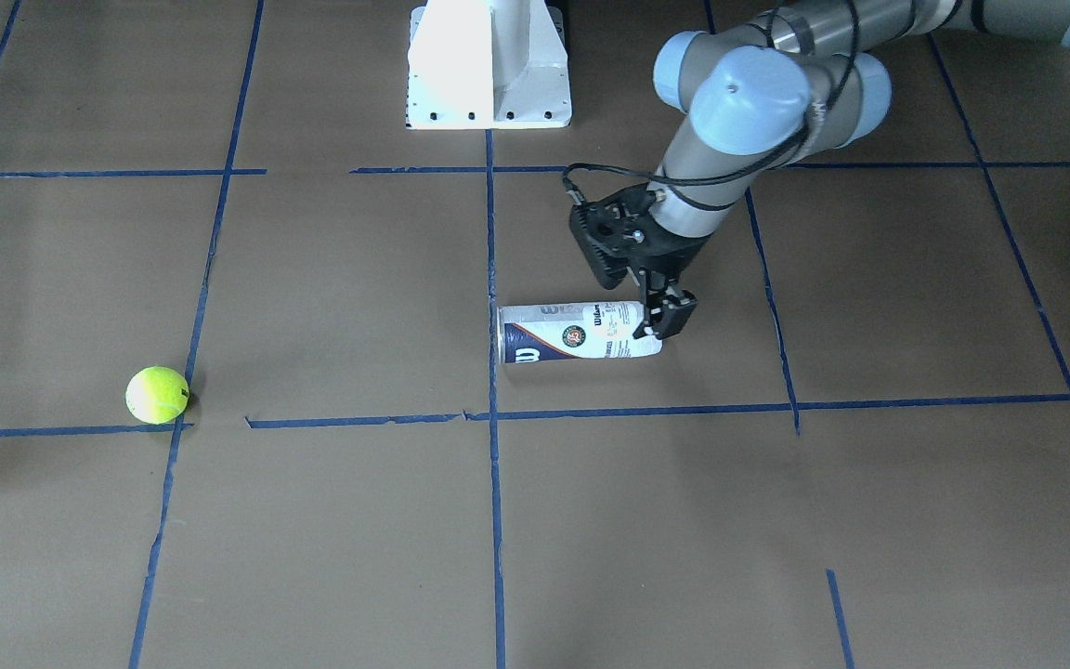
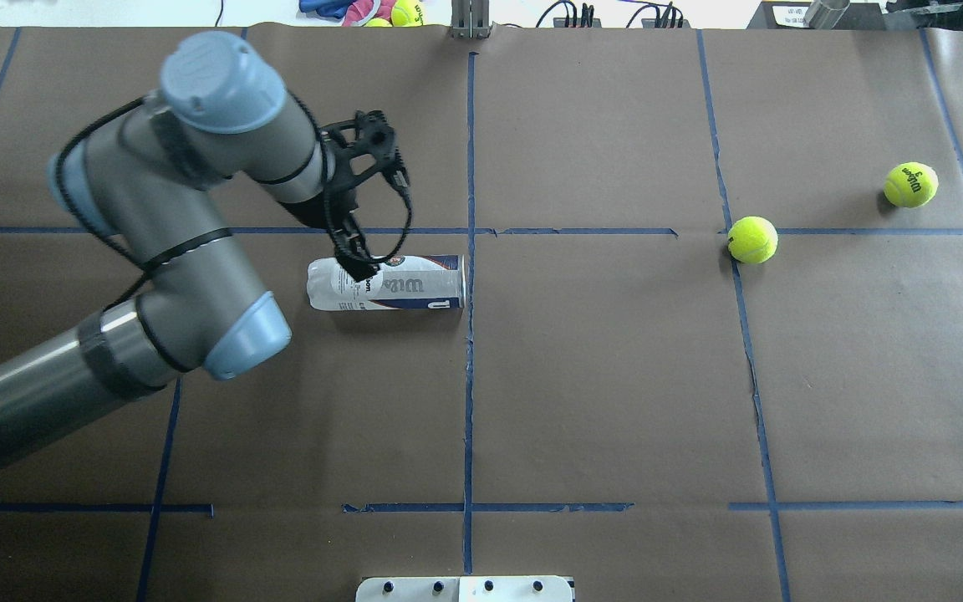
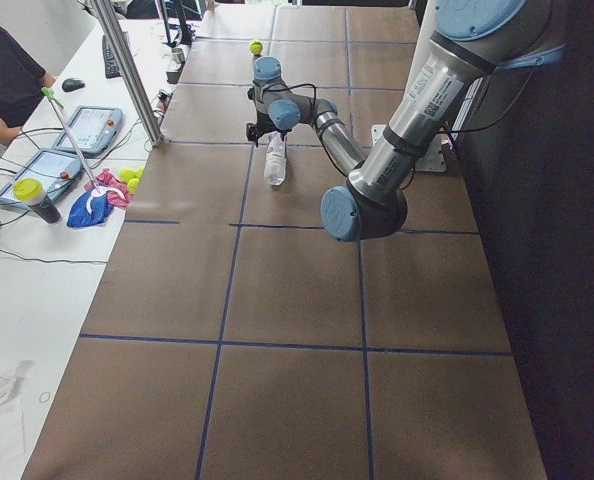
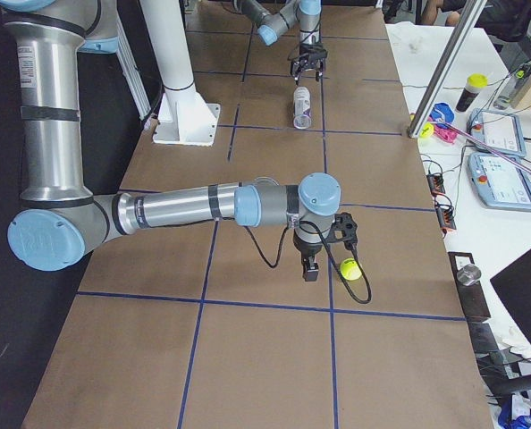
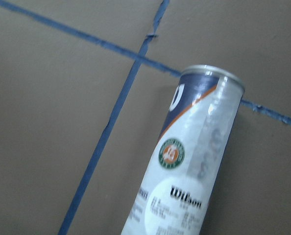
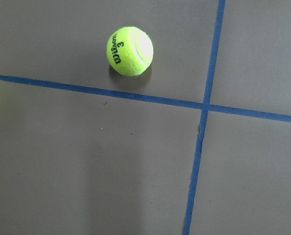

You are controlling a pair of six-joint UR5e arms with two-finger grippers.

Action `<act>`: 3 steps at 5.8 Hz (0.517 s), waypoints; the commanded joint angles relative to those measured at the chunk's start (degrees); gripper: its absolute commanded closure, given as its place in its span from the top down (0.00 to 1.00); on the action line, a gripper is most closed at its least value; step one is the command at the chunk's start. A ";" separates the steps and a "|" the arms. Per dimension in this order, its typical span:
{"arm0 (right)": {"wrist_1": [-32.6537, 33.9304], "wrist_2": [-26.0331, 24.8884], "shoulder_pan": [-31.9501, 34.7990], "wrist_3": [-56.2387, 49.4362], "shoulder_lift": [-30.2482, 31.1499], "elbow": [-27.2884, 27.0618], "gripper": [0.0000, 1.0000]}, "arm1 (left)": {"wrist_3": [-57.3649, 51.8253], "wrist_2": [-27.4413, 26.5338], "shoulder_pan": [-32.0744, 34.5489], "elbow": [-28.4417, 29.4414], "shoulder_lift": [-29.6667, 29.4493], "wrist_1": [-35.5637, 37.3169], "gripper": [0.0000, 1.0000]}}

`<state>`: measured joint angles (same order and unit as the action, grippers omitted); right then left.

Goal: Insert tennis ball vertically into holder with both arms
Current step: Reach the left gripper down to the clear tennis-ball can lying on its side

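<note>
The holder's dark blue band (image 1: 526, 334) (image 5: 203, 104), just behind the holder's open rim, is the next place my left gripper will go to and close on.
The holder (image 2: 389, 283) lies on its side on the brown table, its open rim towards the middle blue line; it also shows in the front view (image 1: 577, 333) and in the left wrist view (image 5: 189, 166). My left gripper (image 2: 354, 257) hangs over the holder's closed end with its jaws open well above it (image 1: 663, 314). One tennis ball (image 2: 752, 239) lies on the right half, and a second tennis ball (image 2: 910, 184) lies farther right. My right gripper (image 4: 308, 266) shows only in the exterior right view, beside a ball (image 4: 349, 268); I cannot tell whether it is open or shut. The right wrist view shows a ball (image 6: 130, 51) on the table.
The white pedestal (image 1: 489, 65) stands at the robot's edge of the table. Blue tape lines (image 2: 470, 251) divide the brown surface. Tablets, cloths and spare balls (image 3: 127, 178) lie on the side bench beyond the far edge.
</note>
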<state>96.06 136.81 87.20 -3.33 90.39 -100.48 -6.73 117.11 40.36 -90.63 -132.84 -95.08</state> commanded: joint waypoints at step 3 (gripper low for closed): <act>0.00 0.13 -0.01 0.17 -0.03 -0.33 1.00 | -13.53 -12.69 -7.13 14.13 -15.13 12.15 1.00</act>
<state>96.06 136.92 87.19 -3.23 90.35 -100.69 -16.48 106.33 34.50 -79.74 -144.77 -86.68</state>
